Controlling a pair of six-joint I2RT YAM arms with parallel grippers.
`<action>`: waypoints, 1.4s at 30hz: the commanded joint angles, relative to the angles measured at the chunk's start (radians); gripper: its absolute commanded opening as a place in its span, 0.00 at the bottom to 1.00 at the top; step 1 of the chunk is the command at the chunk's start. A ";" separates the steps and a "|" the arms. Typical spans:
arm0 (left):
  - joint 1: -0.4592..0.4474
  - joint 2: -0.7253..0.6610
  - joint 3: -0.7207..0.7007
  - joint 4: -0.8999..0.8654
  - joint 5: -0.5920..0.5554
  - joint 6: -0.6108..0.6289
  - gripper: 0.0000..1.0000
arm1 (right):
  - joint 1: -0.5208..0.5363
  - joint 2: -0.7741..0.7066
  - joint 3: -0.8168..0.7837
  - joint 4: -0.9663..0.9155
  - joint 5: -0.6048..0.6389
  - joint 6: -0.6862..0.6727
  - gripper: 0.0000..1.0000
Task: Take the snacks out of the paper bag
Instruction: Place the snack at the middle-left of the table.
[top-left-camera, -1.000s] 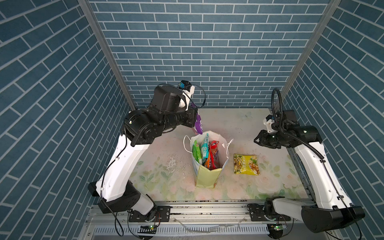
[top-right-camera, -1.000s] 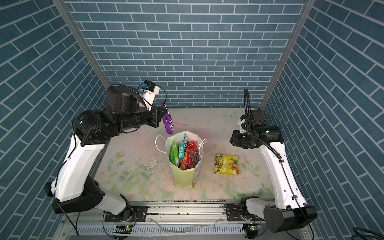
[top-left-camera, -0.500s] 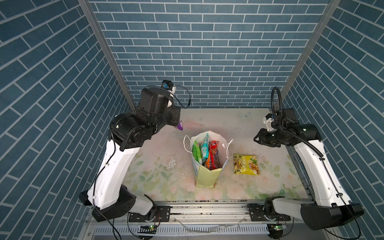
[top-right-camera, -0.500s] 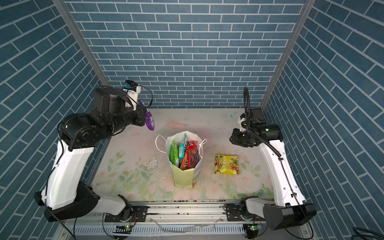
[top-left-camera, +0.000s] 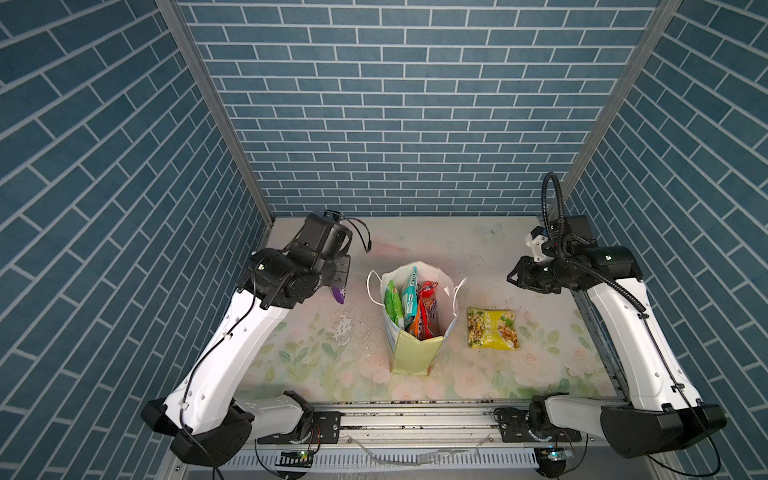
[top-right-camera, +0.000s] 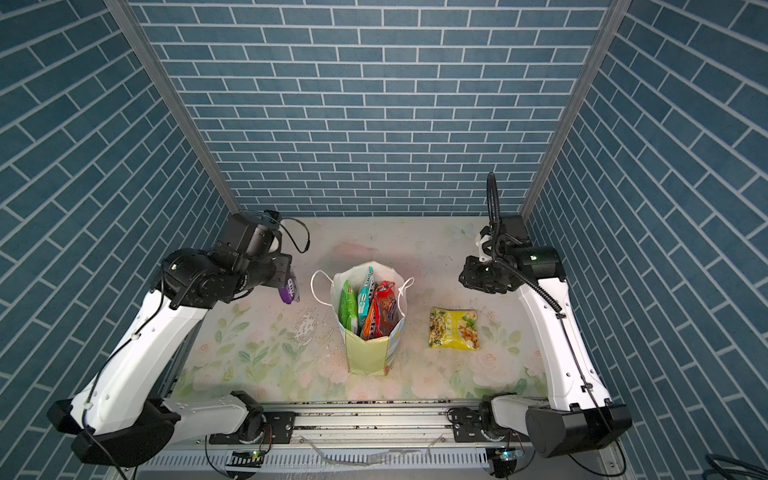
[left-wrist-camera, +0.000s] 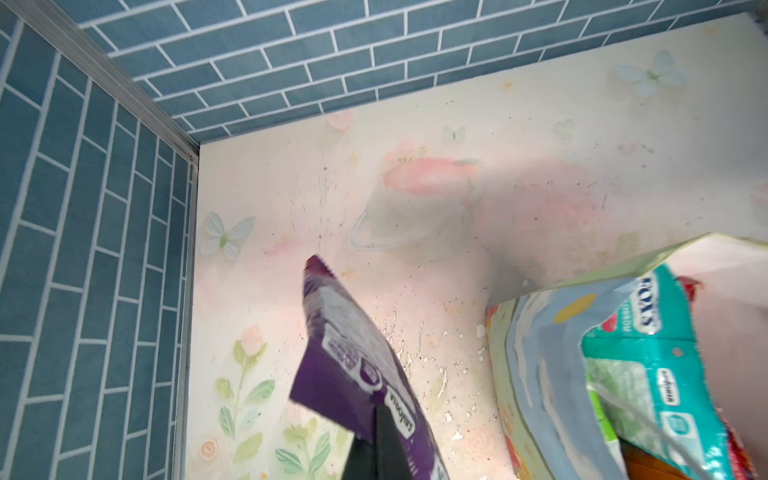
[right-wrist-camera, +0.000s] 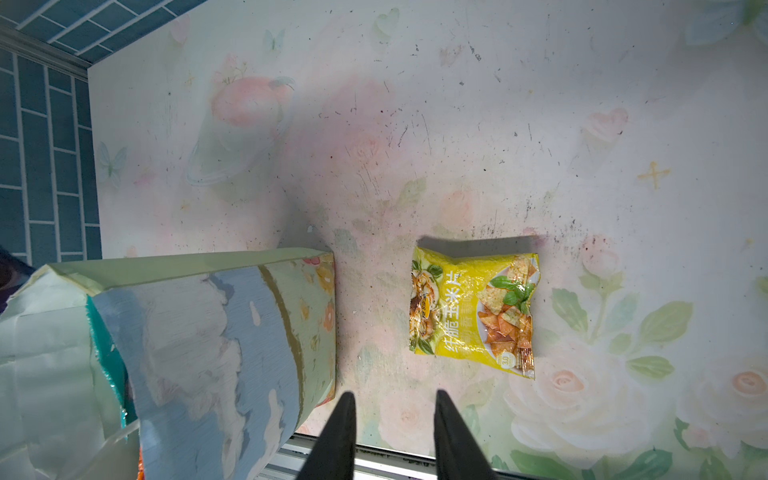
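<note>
My left gripper should set the purple packet down on the table (top-left-camera: 354, 308) (left-wrist-camera: 404, 352) beside the paper bag, just behind the flaked white patch.
The paper bag (top-left-camera: 415, 353) stands upright mid-table, its mouth open upward. Inside stand a green packet (top-left-camera: 392, 303), a teal Fox's packet (top-left-camera: 409, 293), a red bag (top-left-camera: 428, 303) and an orange packet (top-left-camera: 415, 324). My left gripper (top-left-camera: 337, 282) is shut on a purple packet (top-left-camera: 339, 295) (left-wrist-camera: 353, 357), held high over the table to the left of the paper bag (left-wrist-camera: 536, 365). A yellow packet (top-left-camera: 492, 328) (right-wrist-camera: 473, 311) lies flat on the table right of the bag. My right gripper (top-left-camera: 513, 278) (right-wrist-camera: 392, 397) hovers open and empty behind that packet.
The floral table mat has a flaked white patch (top-left-camera: 345, 328) between the left gripper and the bag. A metal rail (top-left-camera: 415, 415) runs along the front edge. Blue brick walls close in the left, back and right sides.
My left arm has swung from above the bag's back left corner out to the left and down, carrying the purple packet. The right arm has stayed still.
</note>
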 joint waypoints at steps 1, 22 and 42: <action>0.018 -0.043 -0.117 0.017 -0.006 -0.049 0.00 | 0.005 0.002 0.002 -0.027 0.005 -0.015 0.33; 0.171 0.175 -0.378 0.351 0.178 -0.017 0.00 | 0.019 -0.001 -0.014 -0.041 0.027 0.006 0.33; 0.172 0.375 -0.347 0.498 0.360 -0.075 0.25 | 0.018 -0.035 -0.017 -0.089 0.065 0.009 0.33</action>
